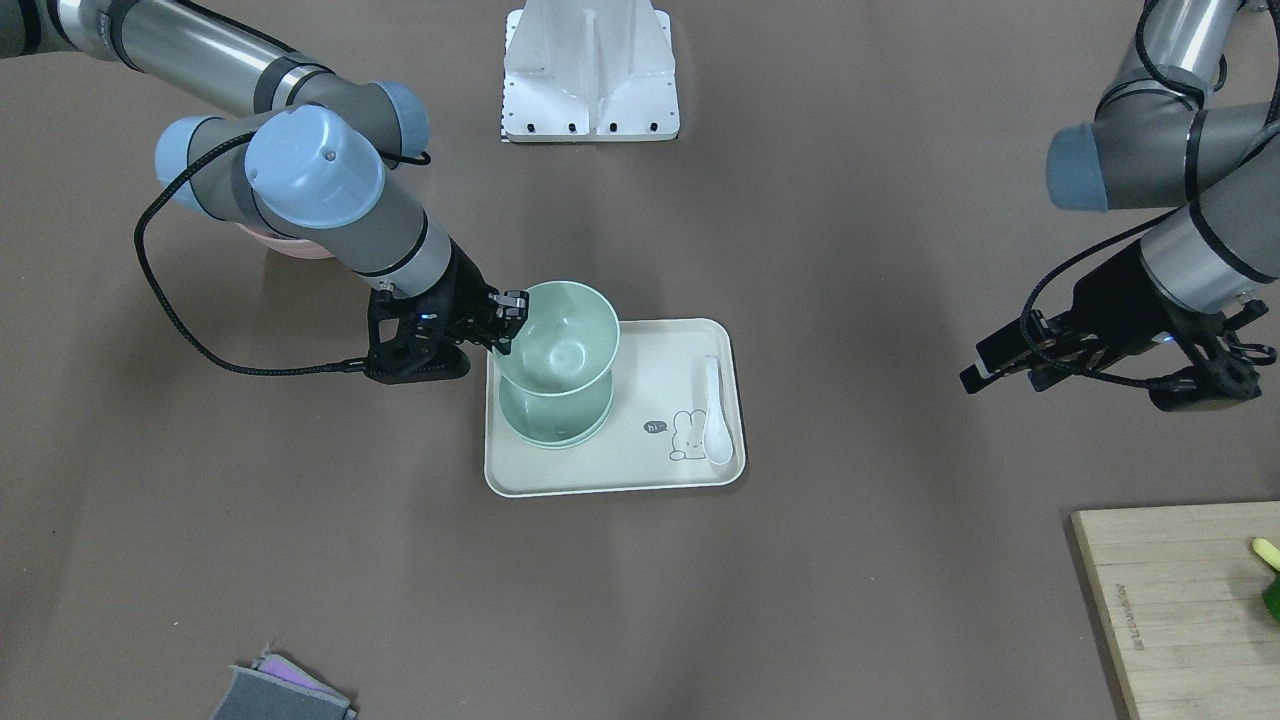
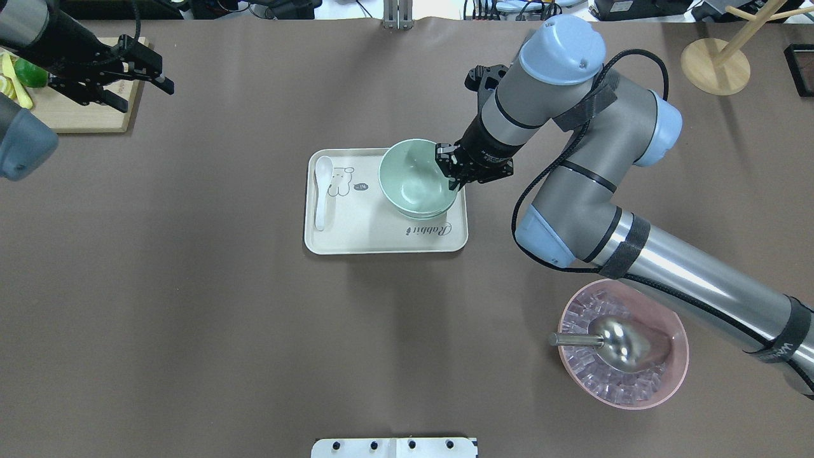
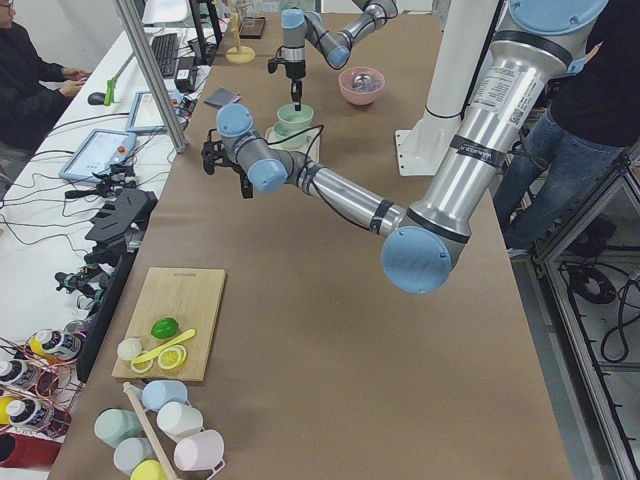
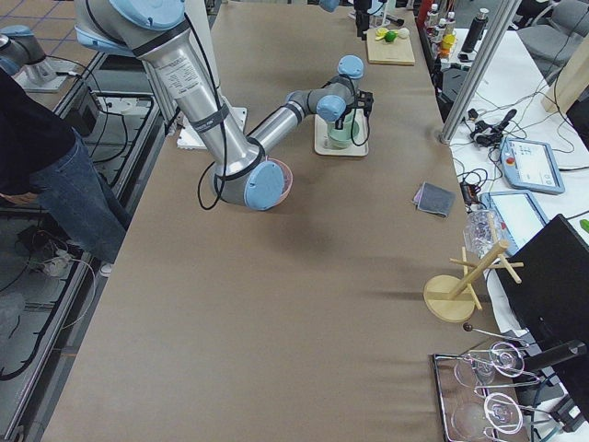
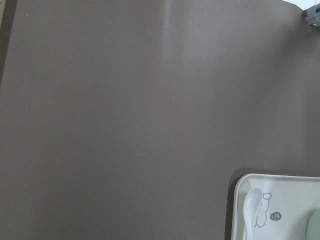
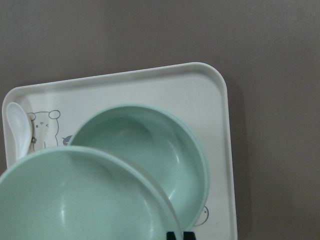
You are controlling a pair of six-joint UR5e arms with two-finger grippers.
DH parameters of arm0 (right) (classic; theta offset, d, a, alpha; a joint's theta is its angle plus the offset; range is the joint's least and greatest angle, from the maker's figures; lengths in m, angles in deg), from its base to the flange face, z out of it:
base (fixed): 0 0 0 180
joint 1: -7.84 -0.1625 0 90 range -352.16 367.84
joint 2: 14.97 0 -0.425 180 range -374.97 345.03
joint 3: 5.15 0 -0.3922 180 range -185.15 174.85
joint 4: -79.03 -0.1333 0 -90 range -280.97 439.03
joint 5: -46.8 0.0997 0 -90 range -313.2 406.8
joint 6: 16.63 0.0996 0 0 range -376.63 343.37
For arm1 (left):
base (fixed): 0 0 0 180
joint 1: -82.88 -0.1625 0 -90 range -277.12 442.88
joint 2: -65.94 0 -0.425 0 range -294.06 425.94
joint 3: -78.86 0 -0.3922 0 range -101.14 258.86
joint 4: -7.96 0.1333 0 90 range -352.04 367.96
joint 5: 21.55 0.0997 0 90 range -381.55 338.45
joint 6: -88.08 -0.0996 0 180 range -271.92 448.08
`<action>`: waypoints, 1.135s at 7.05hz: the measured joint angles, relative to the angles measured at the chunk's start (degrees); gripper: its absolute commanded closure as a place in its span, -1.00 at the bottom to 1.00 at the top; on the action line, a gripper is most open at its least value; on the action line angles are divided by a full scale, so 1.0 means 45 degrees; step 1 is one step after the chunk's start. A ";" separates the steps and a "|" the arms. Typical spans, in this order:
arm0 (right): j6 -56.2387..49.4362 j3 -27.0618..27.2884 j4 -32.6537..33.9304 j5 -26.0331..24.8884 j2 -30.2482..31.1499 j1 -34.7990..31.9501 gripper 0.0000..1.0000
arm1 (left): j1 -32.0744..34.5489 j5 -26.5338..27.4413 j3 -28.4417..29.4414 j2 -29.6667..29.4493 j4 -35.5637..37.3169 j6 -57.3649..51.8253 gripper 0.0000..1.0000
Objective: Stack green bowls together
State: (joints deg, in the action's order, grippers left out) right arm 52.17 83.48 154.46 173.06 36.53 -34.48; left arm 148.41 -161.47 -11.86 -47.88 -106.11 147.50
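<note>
Next, my right gripper lets go of the pale green bowl inside the other green bowls on the cream tray [image 1: 549,385] [image 6: 141,166].
My right gripper [image 2: 453,173] is shut on the rim of a pale green bowl [image 2: 412,175] and holds it tilted just above the other green bowls [image 1: 555,428], which look like two nested upright on the cream tray [image 2: 356,238]. In the front view the gripper [image 1: 508,320] grips the held bowl [image 1: 562,338] at its left rim. The right wrist view shows the held bowl [image 6: 75,200] low and near, overlapping the bowl on the tray [image 6: 150,150]. My left gripper [image 2: 147,95] is open and empty, far off near the cutting board.
A white spoon [image 2: 321,191] lies on the tray's far end. A pink bowl with ice and a metal scoop [image 2: 626,346] stands near my right arm. A wooden cutting board [image 2: 82,114] with lime pieces, a folded cloth [image 1: 285,690] and a wooden stand [image 2: 715,63] lie at the edges.
</note>
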 measured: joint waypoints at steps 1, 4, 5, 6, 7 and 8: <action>-0.0019 -0.0090 0.0021 -0.0085 0.0009 0.0033 1.00 | -0.0004 0.0000 0.0011 -0.0004 0.0011 0.0000 -0.97; -0.0052 -0.0225 0.0034 -0.0133 0.0036 0.0024 1.00 | -0.0026 0.0000 0.0049 -0.0072 0.0176 -0.0001 -0.97; -0.0054 -0.0262 0.0035 -0.0155 0.0039 -0.0004 1.00 | -0.0029 0.0000 0.0041 -0.0092 0.0200 -0.0001 -0.97; -0.0054 -0.0312 0.0034 -0.0199 0.0040 -0.0055 1.00 | -0.0029 0.0000 0.0031 -0.0107 0.0209 -0.0001 -0.97; -0.0054 -0.0383 0.0035 -0.0287 0.0031 -0.0095 1.00 | -0.0030 0.0000 0.0026 -0.0113 0.0212 0.0003 -0.97; -0.0051 -0.0429 0.0035 -0.0395 0.0014 -0.0101 1.00 | -0.0030 0.0005 0.0023 -0.0116 0.0213 0.0012 -0.97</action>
State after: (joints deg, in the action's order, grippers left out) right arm 51.94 81.55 154.61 171.29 36.59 -34.93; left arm 148.27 -161.45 -11.75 -48.40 -105.15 147.56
